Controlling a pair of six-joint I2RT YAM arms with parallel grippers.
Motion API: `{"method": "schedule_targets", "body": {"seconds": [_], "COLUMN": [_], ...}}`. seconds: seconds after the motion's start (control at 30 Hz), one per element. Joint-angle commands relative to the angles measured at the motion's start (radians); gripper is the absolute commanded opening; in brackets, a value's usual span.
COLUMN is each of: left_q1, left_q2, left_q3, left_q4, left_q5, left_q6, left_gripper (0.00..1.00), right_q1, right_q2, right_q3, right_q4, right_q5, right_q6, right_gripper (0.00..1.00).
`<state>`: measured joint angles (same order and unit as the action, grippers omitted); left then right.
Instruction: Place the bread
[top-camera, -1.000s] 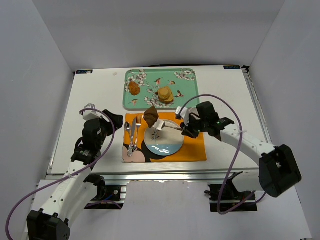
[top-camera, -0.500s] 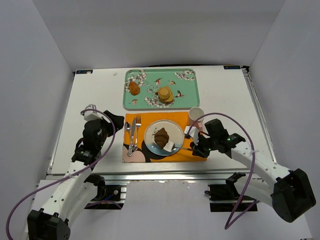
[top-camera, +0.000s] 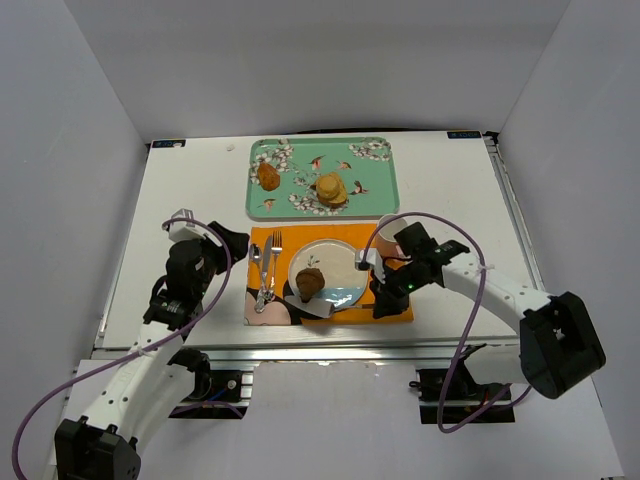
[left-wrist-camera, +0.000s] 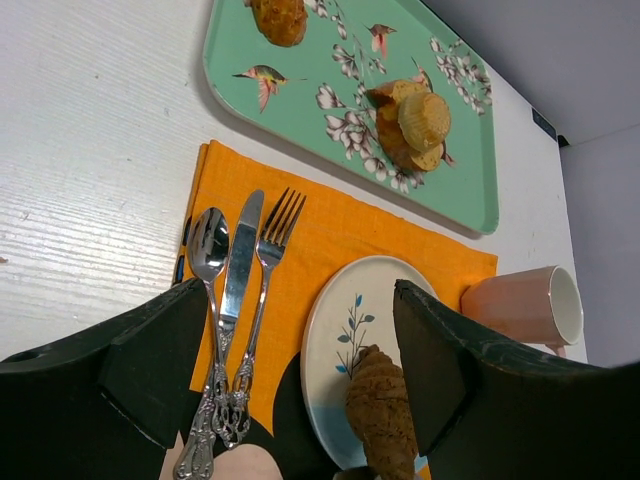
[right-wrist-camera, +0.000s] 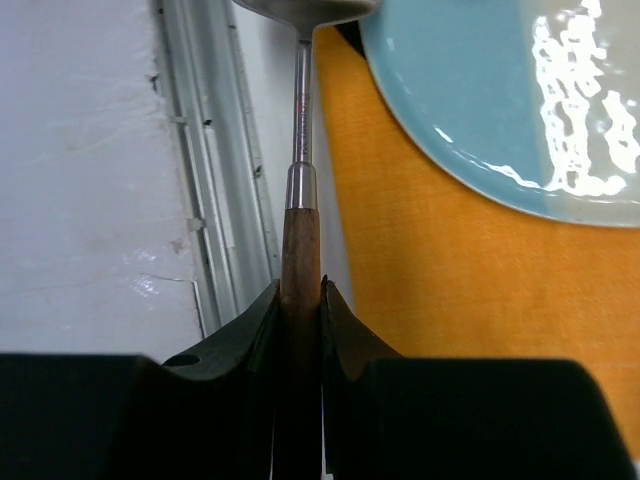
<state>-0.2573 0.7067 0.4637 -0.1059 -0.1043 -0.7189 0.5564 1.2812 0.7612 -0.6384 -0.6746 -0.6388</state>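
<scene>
The robot's right gripper needs to release the metal server on the bare white table (top-camera: 461, 215) between the pink cup and the table's side bar.
The bread (top-camera: 309, 281), a dark brown ridged croissant, lies on the front-left part of the round plate (top-camera: 338, 258). In the left wrist view the bread (left-wrist-camera: 382, 412) sits at the plate's (left-wrist-camera: 345, 310) near edge. My right gripper (top-camera: 380, 297) is shut on the wooden handle (right-wrist-camera: 298, 255) of a metal server. The server's blade (top-camera: 325, 307) reaches to the bread's near side, and I cannot tell whether it still touches the bread. My left gripper (top-camera: 228, 240) hangs open and empty left of the orange placemat (top-camera: 392, 303).
A spoon, knife and fork (left-wrist-camera: 240, 265) lie on the placemat left of the plate. A pink cup (left-wrist-camera: 525, 305) stands right of the plate. The green tray (top-camera: 300, 182) behind holds a pale round bun (top-camera: 331, 188) and a small orange-brown pastry (top-camera: 268, 176). The table's front rail (right-wrist-camera: 205, 200) is close.
The bread came down from above the plate's far-left side onto the plate, then shifted to its front-left part. My right gripper swung with the server. The left arm stayed still.
</scene>
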Motion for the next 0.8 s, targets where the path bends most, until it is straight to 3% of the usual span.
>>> {"method": "schedule_targets", "body": {"seconds": [0.0, 0.43, 0.77], "left_q1": [0.004, 0.004, 0.004], "left_q2": [-0.023, -0.023, -0.009], "left_q3": [0.024, 0.023, 0.012], "left_q4": [-0.031, -0.035, -0.003], "left_q5": [-0.012, -0.012, 0.000], "left_q6": [0.007, 0.002, -0.004], "left_gripper": [0.84, 0.84, 0.84], "right_q1": [-0.003, -0.006, -0.026], "right_q2": [0.020, -0.069, -0.246], "right_q3": [0.055, 0.030, -0.014], "right_q4": [-0.070, -0.161, -0.208], "right_q5": [-0.135, -0.160, -0.118], "right_q6": [-0.065, -0.190, -0.272], "right_gripper": [0.00, 0.00, 0.00]}}
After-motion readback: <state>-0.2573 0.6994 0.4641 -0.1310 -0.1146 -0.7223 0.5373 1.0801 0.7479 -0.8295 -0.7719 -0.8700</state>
